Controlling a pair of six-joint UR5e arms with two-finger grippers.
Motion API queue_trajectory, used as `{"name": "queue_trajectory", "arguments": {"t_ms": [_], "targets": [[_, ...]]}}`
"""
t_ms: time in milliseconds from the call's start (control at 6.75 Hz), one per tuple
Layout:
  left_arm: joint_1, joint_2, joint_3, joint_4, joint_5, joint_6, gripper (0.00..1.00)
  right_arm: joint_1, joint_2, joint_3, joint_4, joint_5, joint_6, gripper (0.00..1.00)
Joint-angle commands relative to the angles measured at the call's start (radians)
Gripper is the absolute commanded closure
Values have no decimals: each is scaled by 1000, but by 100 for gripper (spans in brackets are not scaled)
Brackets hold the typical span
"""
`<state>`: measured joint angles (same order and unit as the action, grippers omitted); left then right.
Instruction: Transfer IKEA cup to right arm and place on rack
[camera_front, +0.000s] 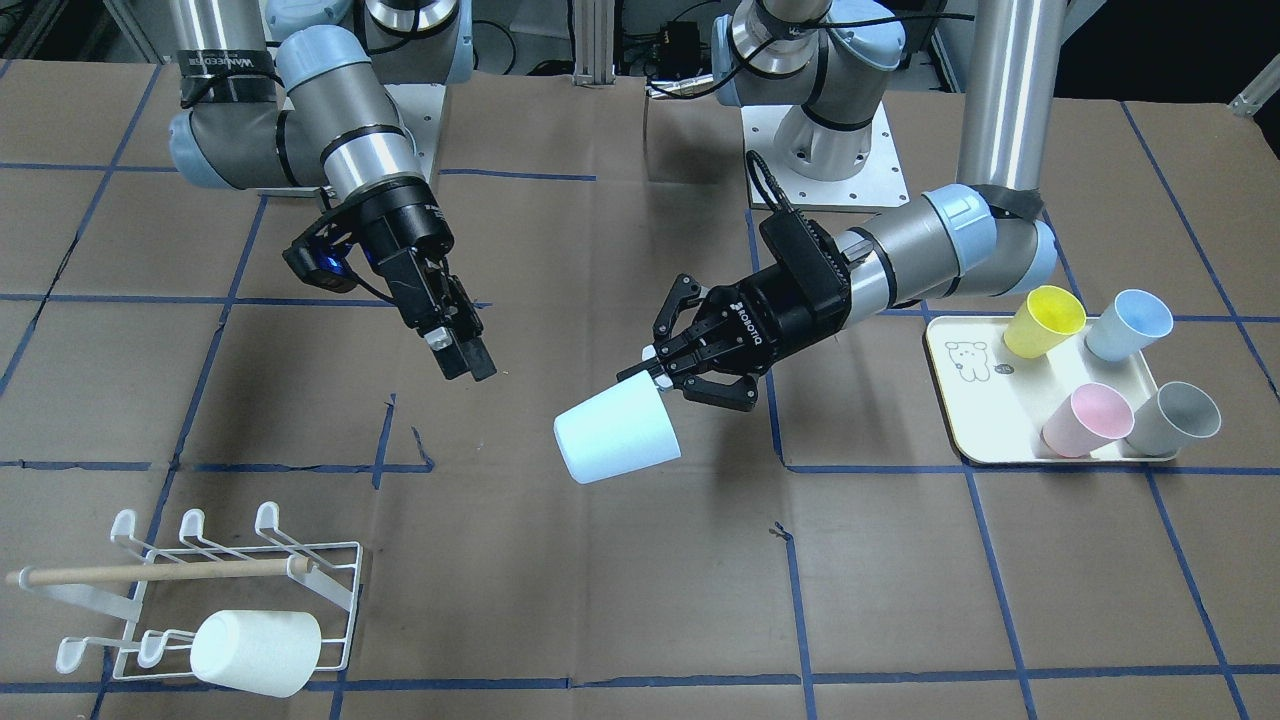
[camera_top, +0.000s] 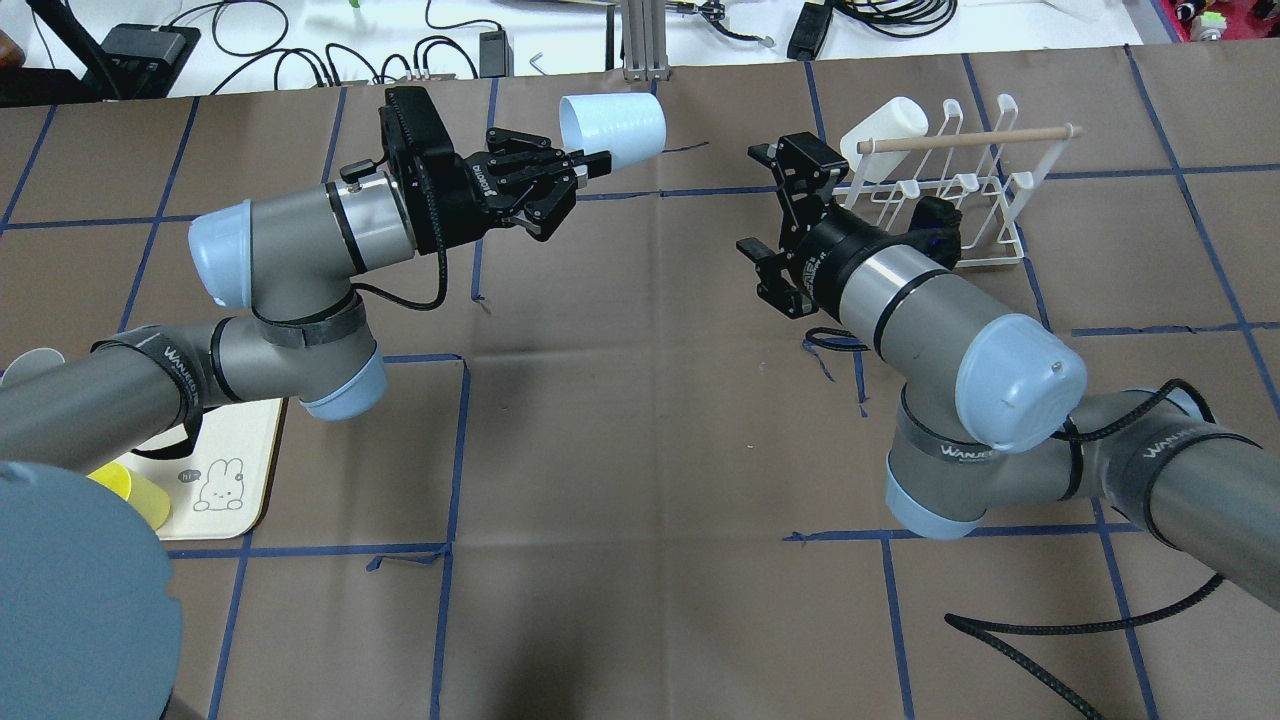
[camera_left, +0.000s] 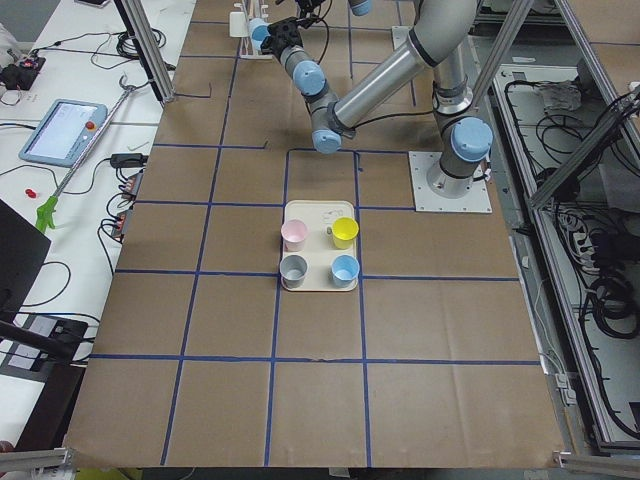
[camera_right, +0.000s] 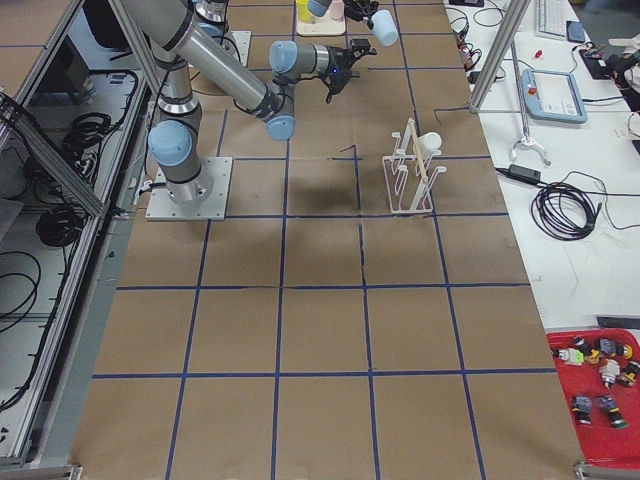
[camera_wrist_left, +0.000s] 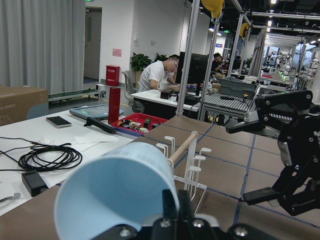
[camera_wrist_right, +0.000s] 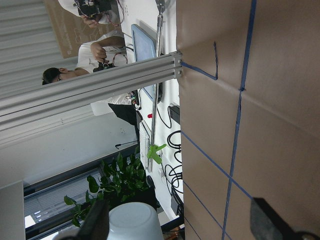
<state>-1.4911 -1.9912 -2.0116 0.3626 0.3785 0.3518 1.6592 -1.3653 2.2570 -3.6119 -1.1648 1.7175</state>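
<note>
Next, my right gripper moves to the pale-blue cup and grips the cup's side (camera_front: 590, 443) (camera_wrist_right: 134, 231) near its base, since the left gripper holds the cup's rim.
My left gripper (camera_front: 655, 375), the clawed ROBOTIQ one, is shut on the rim of a pale-blue cup (camera_front: 615, 435) and holds it on its side above the table's middle; both also show in the overhead view, gripper (camera_top: 585, 165) and cup (camera_top: 612, 130). The cup fills the lower left wrist view (camera_wrist_left: 115, 190). My right gripper (camera_front: 462, 352) hangs open and empty, apart from the cup, its flat fingers (camera_wrist_right: 265, 222) spread wide. The cup's base shows between them (camera_wrist_right: 134, 222). The white wire rack (camera_front: 300, 570) with the wooden dowel stands near the right arm and holds a white cup (camera_front: 255, 650).
A cream tray (camera_front: 965, 400) near the left arm carries yellow (camera_front: 1043, 320), blue (camera_front: 1128, 325), pink (camera_front: 1087, 420) and grey (camera_front: 1173, 418) cups. The rack also shows in the overhead view (camera_top: 990, 190). Cables lie along the table's far edge there.
</note>
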Motion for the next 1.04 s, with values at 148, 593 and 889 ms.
{"name": "queue_trajectory", "arguments": {"t_ms": [148, 593, 889], "targets": [[-6, -1, -1, 4, 11, -2, 95, 43, 37, -68, 15, -3, 24, 0], [-18, -1, -3, 4, 11, -2, 95, 100, 107, -174, 48, -16, 24, 1], [-21, -1, -3, 4, 11, -4, 95, 103, 126, -218, 50, -18, 24, 1]]}}
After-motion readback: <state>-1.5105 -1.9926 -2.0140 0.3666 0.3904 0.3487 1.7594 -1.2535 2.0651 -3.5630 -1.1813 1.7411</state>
